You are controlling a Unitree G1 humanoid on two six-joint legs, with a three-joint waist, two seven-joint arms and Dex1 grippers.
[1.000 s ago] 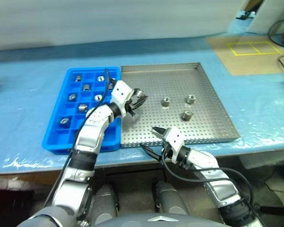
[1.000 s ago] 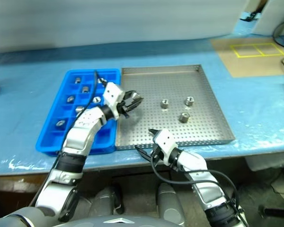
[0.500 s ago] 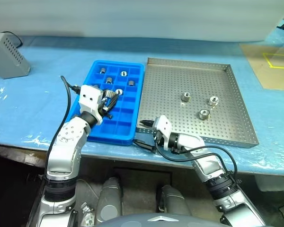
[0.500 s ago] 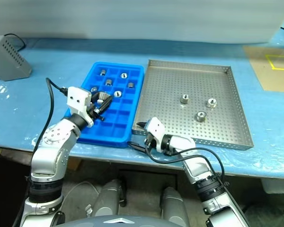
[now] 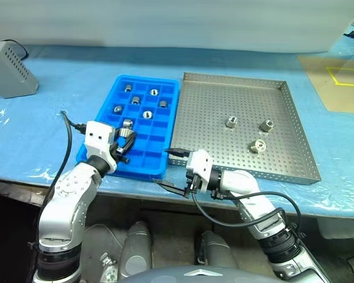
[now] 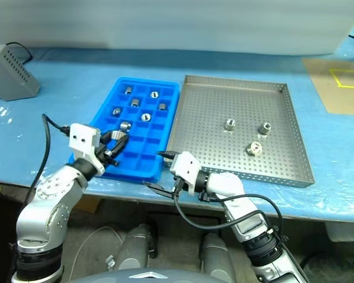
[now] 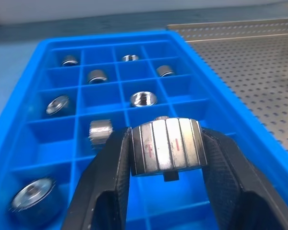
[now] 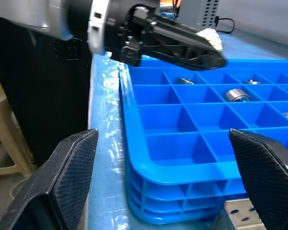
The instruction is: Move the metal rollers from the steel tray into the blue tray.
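The ribbed side (image 5: 258, 147) of the metal roller nearest the front edge of the steel tray is the next place my right gripper needs to close on.
My left gripper (image 7: 166, 143) is shut on one ribbed metal roller (image 7: 166, 151), held just above the near left compartments of the blue tray (image 5: 146, 159). Several rollers (image 5: 135, 100) lie in the tray's far compartments. To its right, the steel tray (image 5: 224, 97) has three rollers (image 5: 231, 122) lying loose on its perforated floor. My right gripper (image 5: 172, 169) stands open and empty at the table's front edge, by the blue tray's near right corner and pointing left. In the right wrist view the left gripper (image 8: 201, 45) hangs over the blue tray (image 8: 182, 143).
A grey box (image 5: 6, 71) with a cable sits at the far left of the blue-covered table. Brown board with yellow tape (image 5: 342, 79) lies at the far right. The table's front edge (image 5: 23, 177) runs just below both grippers.
The camera swung left early on. My left gripper carried the roller from the steel tray's edge across the blue tray to its near left side. The right gripper rose and shifted left, still open.
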